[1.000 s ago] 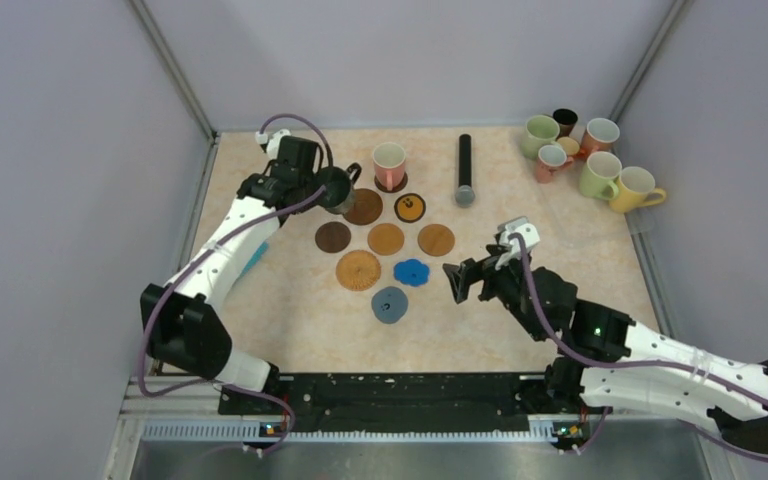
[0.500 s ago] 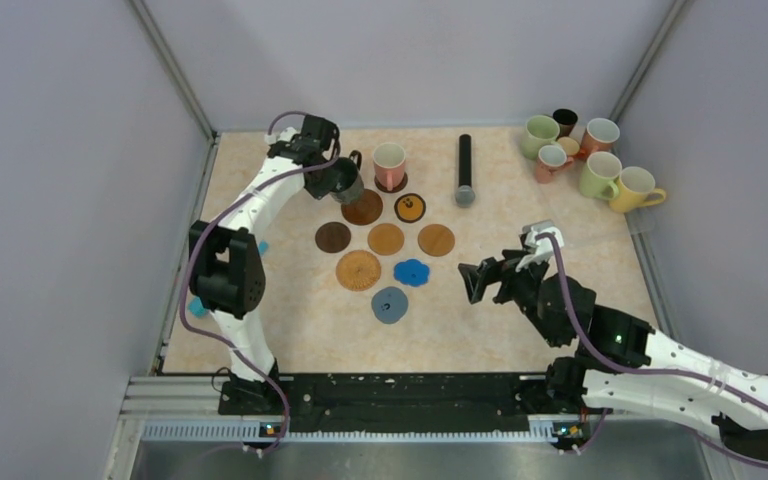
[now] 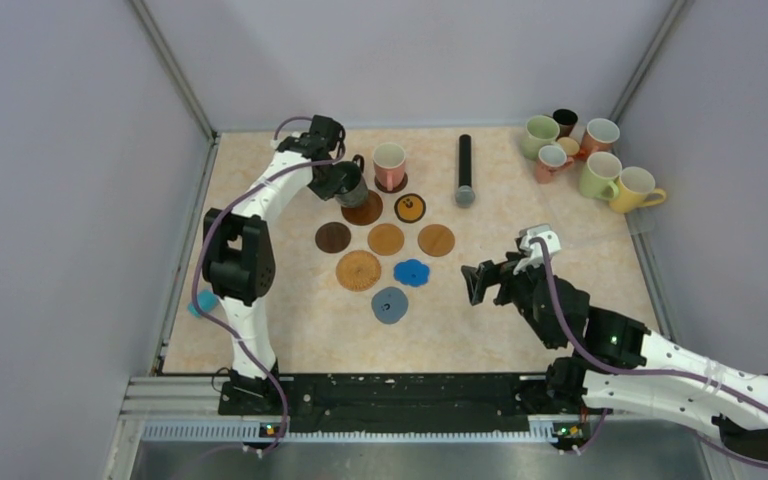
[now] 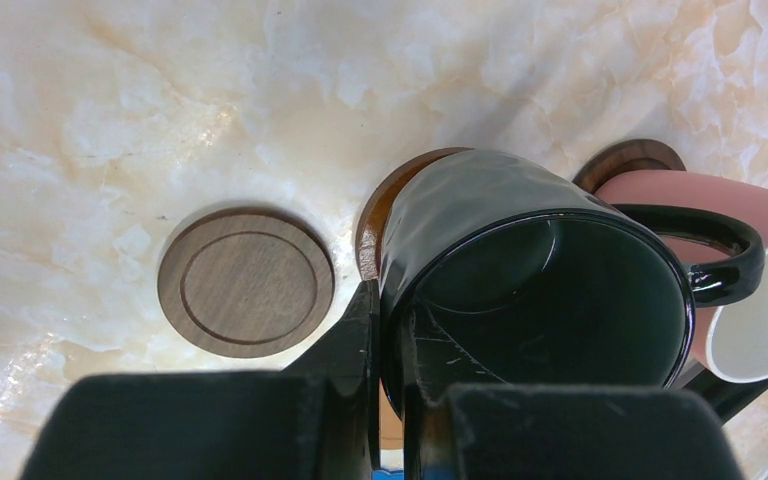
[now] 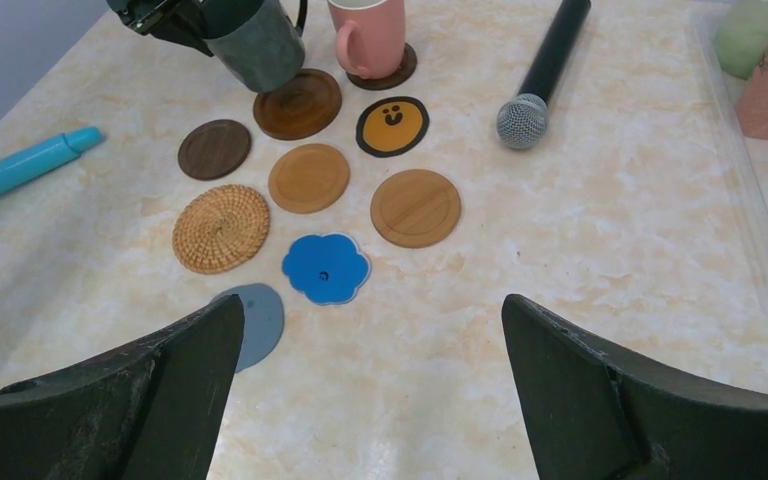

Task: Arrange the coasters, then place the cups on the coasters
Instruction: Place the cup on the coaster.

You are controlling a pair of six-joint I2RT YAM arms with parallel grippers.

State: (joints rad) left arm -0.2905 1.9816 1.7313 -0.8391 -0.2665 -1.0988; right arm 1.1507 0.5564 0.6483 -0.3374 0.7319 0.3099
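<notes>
Next, my left gripper lets go of the dark green cup on the brown round coaster (image 3: 362, 208) (image 4: 458, 232) beside the pink cup.
My left gripper (image 4: 392, 340) is shut on the rim of a dark green cup (image 4: 520, 260), one finger inside and one outside. The cup hangs tilted just over a brown round coaster (image 3: 363, 208) at the back of the coaster group. Right beside it a pink cup (image 3: 390, 164) stands on a dark coaster (image 4: 628, 160). Several more coasters lie in rows: dark walnut (image 3: 333, 237), two tan discs (image 3: 386, 238), woven (image 3: 358, 270), blue flower (image 3: 412, 271), grey-blue (image 3: 390, 304), black-and-orange (image 3: 410, 207). My right gripper (image 3: 480, 283) stands wide open and holds nothing, right of the blue flower.
Several cups (image 3: 598, 173) in pale green, pink, yellow and dark brown cluster at the back right on a clear tray (image 5: 750, 200). A black microphone (image 3: 465, 170) lies behind the coasters. A blue pen (image 5: 25, 165) lies by the left edge.
The left arm has lowered the dark green cup and carried it slightly right over the brown coaster. The right gripper has drifted to the right, still open.
</notes>
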